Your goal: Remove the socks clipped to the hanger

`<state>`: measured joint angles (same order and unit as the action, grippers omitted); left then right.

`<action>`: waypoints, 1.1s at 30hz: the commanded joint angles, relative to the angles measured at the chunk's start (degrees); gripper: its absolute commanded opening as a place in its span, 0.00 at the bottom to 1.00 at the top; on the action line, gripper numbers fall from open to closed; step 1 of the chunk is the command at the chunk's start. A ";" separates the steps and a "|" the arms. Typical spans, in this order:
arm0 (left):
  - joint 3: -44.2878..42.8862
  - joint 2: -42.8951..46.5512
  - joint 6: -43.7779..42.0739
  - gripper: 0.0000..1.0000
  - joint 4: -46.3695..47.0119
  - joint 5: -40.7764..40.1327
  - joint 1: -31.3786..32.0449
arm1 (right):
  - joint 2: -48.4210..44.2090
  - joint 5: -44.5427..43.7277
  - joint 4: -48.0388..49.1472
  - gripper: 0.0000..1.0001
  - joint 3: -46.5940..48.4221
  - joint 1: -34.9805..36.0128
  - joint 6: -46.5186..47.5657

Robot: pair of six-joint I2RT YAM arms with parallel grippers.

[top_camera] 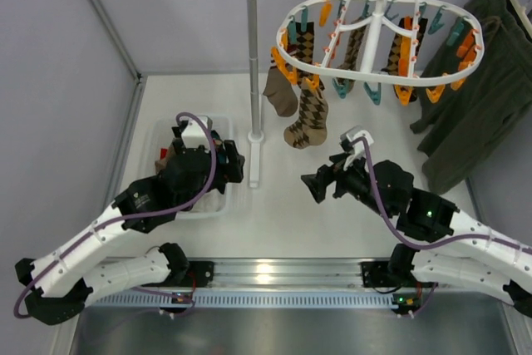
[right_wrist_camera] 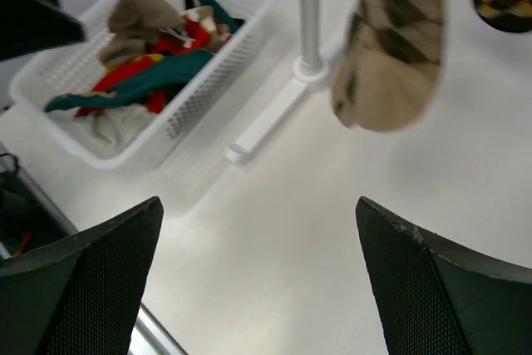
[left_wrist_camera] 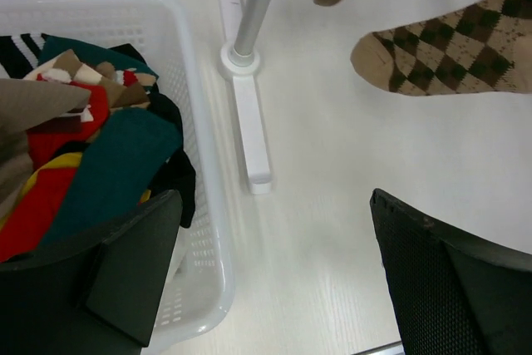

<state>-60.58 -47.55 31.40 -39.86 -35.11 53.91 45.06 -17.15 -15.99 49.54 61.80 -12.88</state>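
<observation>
The heel [top_camera: 318,140] [right_wrist_camera: 391,107] of the tan diamond-patterned sock, beside the plain brown one, should be gripped next by my right gripper.
The white oval hanger [top_camera: 371,29] hangs from a rail at the back, with orange and teal clips. Several argyle socks are clipped to it: a plain brown one [top_camera: 281,94] and a tan diamond-patterned one [top_camera: 308,119] dangle lowest at its left end, and others [top_camera: 352,46] hang inside the frame. My right gripper [top_camera: 317,185] is open and empty, well above the table, in front and right of the dangling tan sock [right_wrist_camera: 391,47]. My left gripper [top_camera: 230,164] is open and empty at the basket's right edge. The tan sock's toe [left_wrist_camera: 445,51] shows ahead of it.
A white basket [top_camera: 163,140] at the left holds red, teal, black and tan socks [left_wrist_camera: 91,143]. The rack's upright pole [top_camera: 253,81] and its white foot [left_wrist_camera: 252,130] stand between the basket and the hanging socks. A dark green garment [top_camera: 482,97] hangs at the right.
</observation>
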 commanded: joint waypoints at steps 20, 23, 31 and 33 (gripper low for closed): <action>2.48 3.69 -1.34 0.99 3.56 7.51 -0.12 | 7.31 22.50 33.46 0.97 -11.48 -25.84 3.93; 2.48 3.69 -1.16 0.99 3.56 7.87 -0.12 | 10.92 24.26 39.18 0.80 -10.69 -28.57 3.74; -1.99 2.38 0.59 0.99 3.38 5.85 -0.12 | 16.02 27.61 48.06 0.08 -11.21 -27.87 0.94; -4.89 0.80 0.94 0.99 3.38 5.49 -0.12 | 15.76 26.47 48.68 0.00 -11.74 -26.91 0.49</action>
<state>-60.55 -45.30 31.33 -39.03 -28.34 53.91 61.12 8.45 24.16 36.80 33.85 -10.98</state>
